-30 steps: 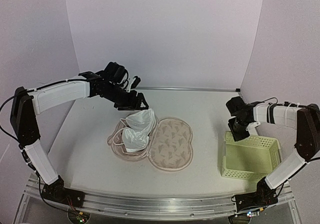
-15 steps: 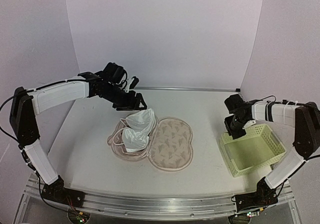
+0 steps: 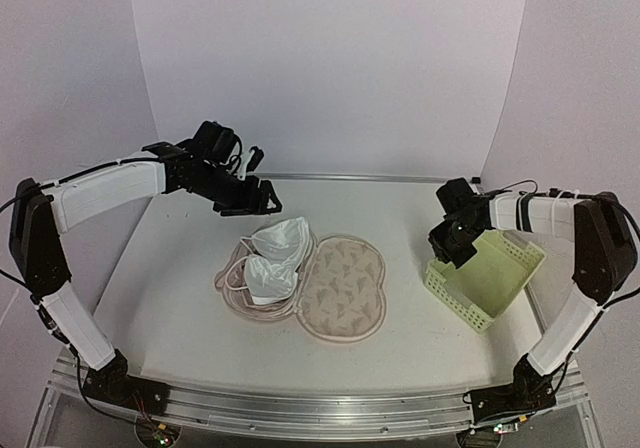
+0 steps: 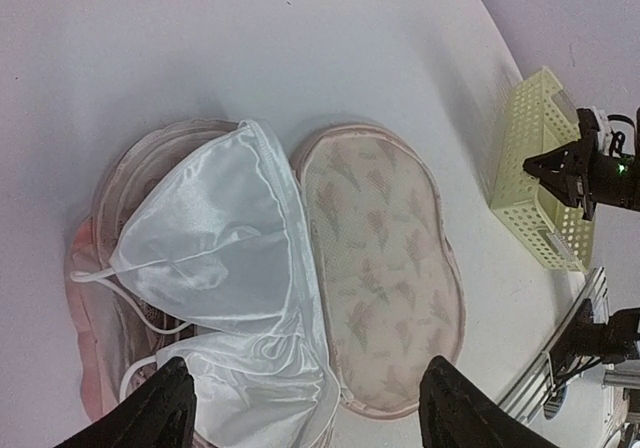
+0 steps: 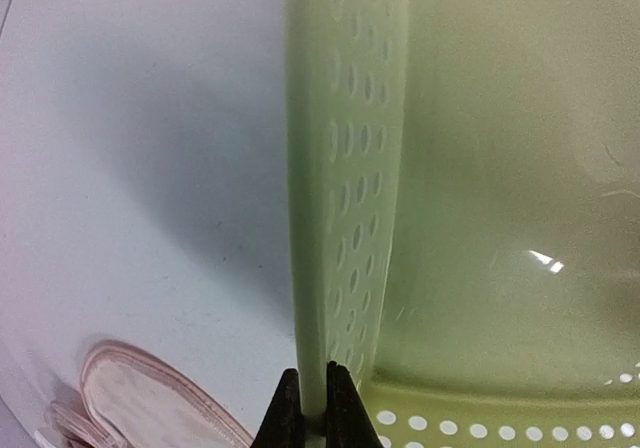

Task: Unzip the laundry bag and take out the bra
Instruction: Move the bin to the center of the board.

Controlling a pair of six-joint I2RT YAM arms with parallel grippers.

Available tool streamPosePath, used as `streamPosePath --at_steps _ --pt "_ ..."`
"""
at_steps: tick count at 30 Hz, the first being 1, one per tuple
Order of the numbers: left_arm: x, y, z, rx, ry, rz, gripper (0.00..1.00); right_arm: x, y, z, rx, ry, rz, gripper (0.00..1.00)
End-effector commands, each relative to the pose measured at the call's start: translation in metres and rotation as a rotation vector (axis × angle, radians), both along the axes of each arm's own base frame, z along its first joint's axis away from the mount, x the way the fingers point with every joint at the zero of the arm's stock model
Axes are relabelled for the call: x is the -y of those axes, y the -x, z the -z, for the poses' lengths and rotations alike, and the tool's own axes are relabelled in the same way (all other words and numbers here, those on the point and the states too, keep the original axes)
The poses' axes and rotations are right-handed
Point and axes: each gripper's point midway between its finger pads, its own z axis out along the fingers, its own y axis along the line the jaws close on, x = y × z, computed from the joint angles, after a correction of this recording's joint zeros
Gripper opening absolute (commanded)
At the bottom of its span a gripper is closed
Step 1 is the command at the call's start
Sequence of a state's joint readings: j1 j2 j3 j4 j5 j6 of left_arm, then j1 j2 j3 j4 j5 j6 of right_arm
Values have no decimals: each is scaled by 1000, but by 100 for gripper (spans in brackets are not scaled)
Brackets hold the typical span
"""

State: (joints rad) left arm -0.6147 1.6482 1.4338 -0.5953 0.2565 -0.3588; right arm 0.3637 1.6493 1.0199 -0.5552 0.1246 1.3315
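Next, my right gripper lets go of the basket on the bare table (image 3: 419, 249) beside the leaf-printed half of the laundry bag.
The laundry bag (image 3: 345, 288) lies unzipped and spread open mid-table, its leaf-printed half flipped to the right. The bra (image 3: 275, 258), pale and satiny with two rounded cups and thin straps, rests on the bag's open left half. My left gripper (image 3: 265, 200) is open and empty, hovering above the bag's far edge. The left wrist view shows the bra (image 4: 220, 238) and the printed half (image 4: 385, 258) below my left gripper (image 4: 305, 418). My right gripper (image 3: 447, 251) is shut on the left wall of the basket (image 3: 490, 273); in the right wrist view it (image 5: 312, 408) pinches that wall (image 5: 345, 218).
The yellow-green lattice basket sits tilted at the right, turned at an angle, close to the right wall. A corner of the bag (image 5: 150, 408) shows at the lower left of the right wrist view. White backdrop walls stand behind and at both sides.
My right gripper has swung the basket round and drawn it left and farther back, tilting it. My left gripper has drawn back a little to the left, away from the bag.
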Motion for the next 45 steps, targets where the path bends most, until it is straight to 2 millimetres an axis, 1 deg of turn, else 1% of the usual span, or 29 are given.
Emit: streamPosePath --at_steps 1,6,11,14,17,21,24,28,30,33,34,36,38,39,42,45 --pt "-13 -3 -22 65 15 -35 77 -54 -11 4 29 -77 -300 0" --pt "-19 -4 -22 63 14 -51 77 -81 -1 4 24 -88 -490 0" --pt "-21 -6 -18 55 7 -64 77 -92 12 7 2 -29 -702 0" --pt "-23 -9 -17 53 5 -72 77 -101 21 8 2 -24 -844 0" --pt "-25 -11 -16 53 0 -81 77 -106 27 5 7 -17 -957 0" --pt "-27 -16 -11 43 -6 -97 77 -115 29 -5 25 37 -1098 0" --pt "-26 -18 -3 25 -14 -103 77 -128 30 -13 55 53 -1211 0" --pt "-26 -20 9 1 -29 -108 77 -144 32 -18 73 65 -1337 0" --pt "-28 -19 15 -10 -40 -116 77 -145 30 -16 62 100 -1369 0" --pt "-31 -19 24 -25 -57 -132 77 -139 21 -16 45 164 -1358 0" --pt "-32 -19 25 -26 -61 -138 77 -137 19 -19 48 182 -1353 4" --pt "-35 -18 26 -26 -70 -150 77 -136 15 -26 63 206 -1345 17" --pt "-39 -19 27 -22 -80 -163 77 -134 10 -38 88 231 -1334 32" --pt "-40 -19 28 -21 -86 -171 77 -134 8 -45 100 247 -1329 37" --pt "-46 -19 27 -15 -107 -191 77 -130 1 -70 143 307 -1302 45" --pt "-52 -20 28 -7 -132 -211 77 -139 -3 -102 219 315 -1280 47"
